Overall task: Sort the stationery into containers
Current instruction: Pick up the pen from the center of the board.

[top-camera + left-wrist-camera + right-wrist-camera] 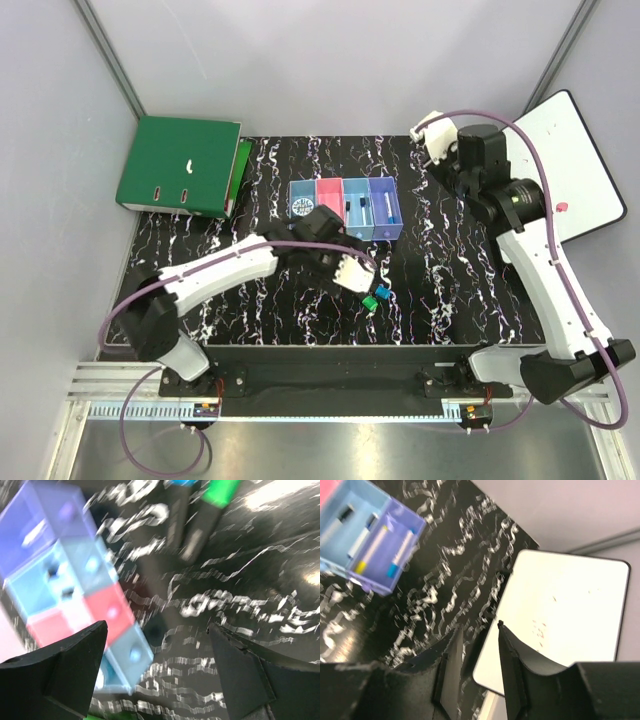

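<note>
The robot's left gripper needs to next go to the green-capped marker and close on the middle of its black body (361,296) (200,533), below the green cap.
The row of containers (345,208) stands mid-table, with a patterned tape roll (303,207) in its leftmost light blue bin and white pens (385,208) in the purple one. Two short black markers, one green-capped (369,301) and one blue-capped (382,294), lie on the table in front of the row. My left gripper (355,272) hovers just beside them, open and empty. In the left wrist view the left gripper (157,627) has its jaws wide apart over bare table, with the containers (75,590) to the left and the green cap (220,491) at the top. My right gripper (430,130) is at the far right, open and empty.
A big green ring binder (180,165) lies at the back left. A white board with a black rim (575,165) leans off the table's right edge; in the right wrist view my right gripper (479,626) hangs over the board (560,615) edge, with the containers (370,540) at upper left.
</note>
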